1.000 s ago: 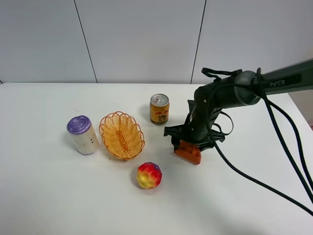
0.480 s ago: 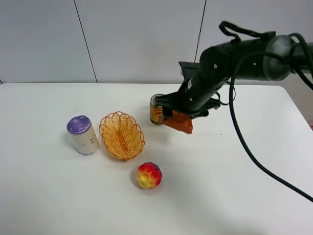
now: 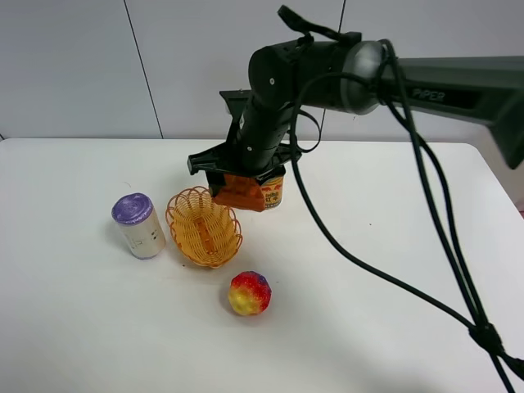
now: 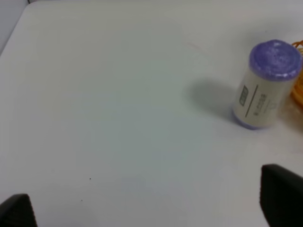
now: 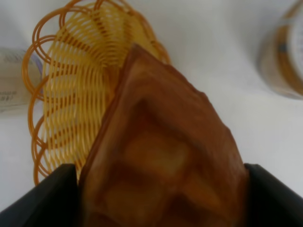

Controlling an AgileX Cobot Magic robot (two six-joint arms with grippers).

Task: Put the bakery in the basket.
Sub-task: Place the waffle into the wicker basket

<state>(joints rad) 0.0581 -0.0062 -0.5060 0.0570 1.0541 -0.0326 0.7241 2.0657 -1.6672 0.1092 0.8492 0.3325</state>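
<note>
My right gripper will let go of the bakery in the middle of the basket (image 3: 204,219) (image 5: 105,90), a little away from the rainbow ball.
My right gripper (image 3: 240,187) is shut on the bakery (image 3: 241,193), an orange-brown waffle wedge, and holds it in the air just right of and above the basket (image 3: 204,227). The right wrist view shows the waffle (image 5: 163,156) close up between the fingers, with the yellow wicker basket (image 5: 71,99) below and beside it. The basket stands empty on the white table. My left gripper (image 4: 142,208) is open over bare table, far from the basket; only its dark fingertips (image 4: 281,189) show. The left arm is out of the high view.
A white cylinder with a purple top (image 3: 137,225) stands left of the basket; it also shows in the left wrist view (image 4: 266,85). A gold drink can (image 3: 274,190) stands behind the waffle. A rainbow ball (image 3: 250,293) lies in front of the basket.
My right gripper lifted the waffle off the table and carried it left, from right of the can to just beside the basket's right rim.
</note>
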